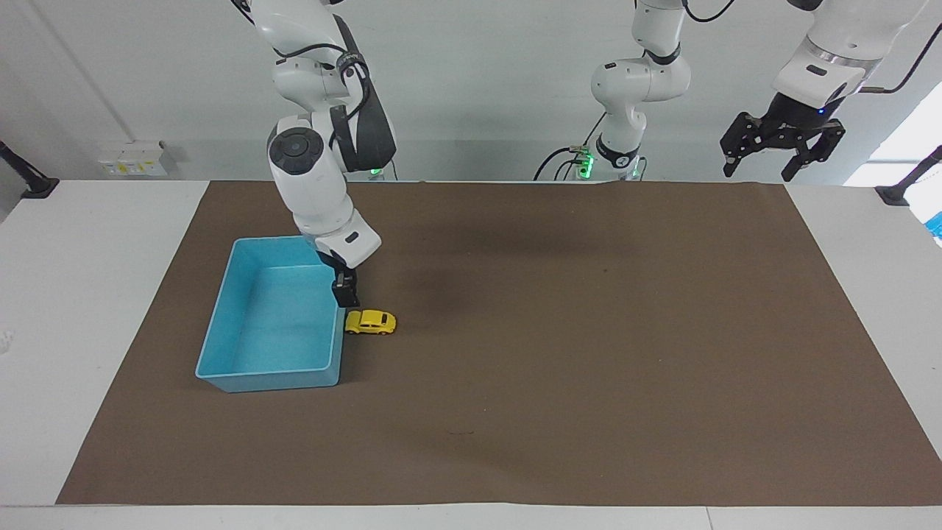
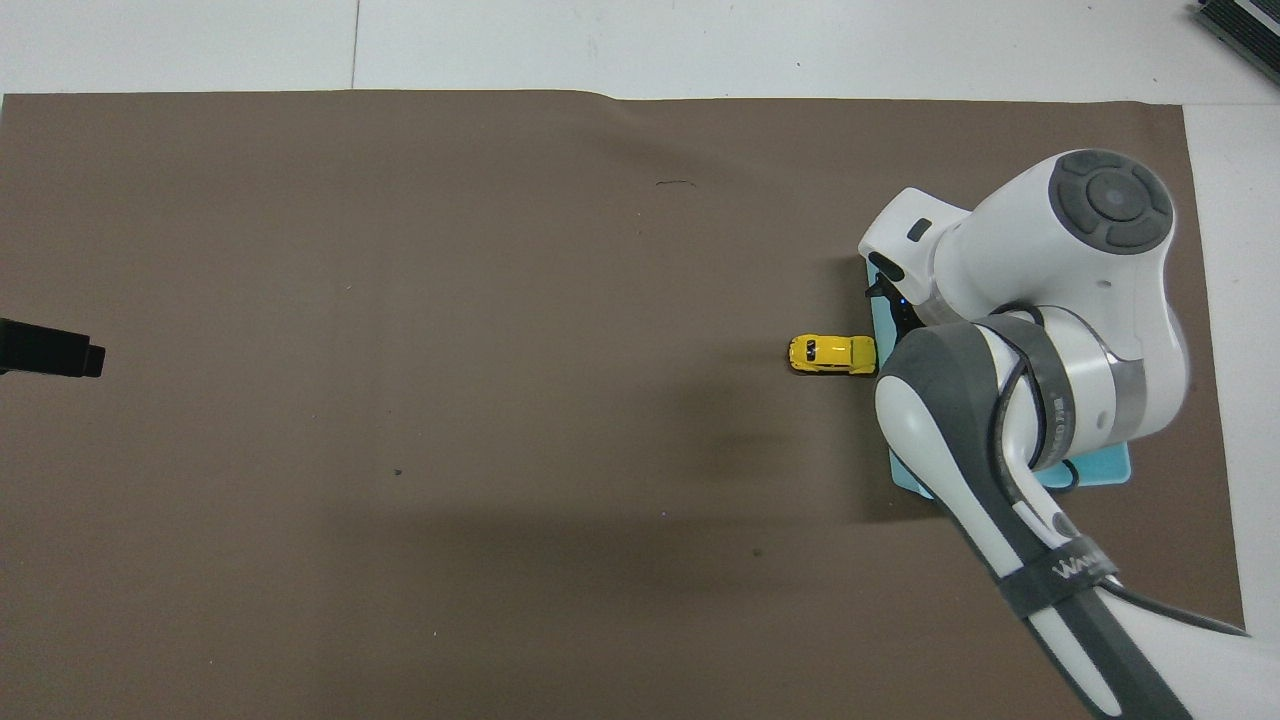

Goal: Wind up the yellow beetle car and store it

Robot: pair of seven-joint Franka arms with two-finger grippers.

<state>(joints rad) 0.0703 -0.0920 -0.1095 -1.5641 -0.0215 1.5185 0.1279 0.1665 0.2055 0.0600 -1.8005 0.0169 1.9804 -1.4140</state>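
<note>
My right gripper is to close on the middle of the yellow beetle car (image 2: pixel 841 353), around its roof, so the car's end away from the light-blue bin stays free.
The yellow beetle car (image 1: pixel 370 322) (image 2: pixel 832 354) stands on the brown mat, its end against the outer long wall of the light-blue bin (image 1: pixel 272 381) (image 2: pixel 1102 472). My right gripper (image 1: pixel 345 294) hangs low over that wall's rim, just above the car's end that is against the bin. It is seen edge-on, holds nothing and does not touch the car. In the overhead view the right arm covers it and most of the bin. My left gripper (image 1: pixel 760 171) waits open, raised at the left arm's end of the table; only its dark tip (image 2: pixel 52 350) shows from overhead.
The brown mat (image 1: pixel 559 353) covers most of the white table. The bin is empty inside. Wall sockets and a black clamp sit at the table's corner near the right arm's base.
</note>
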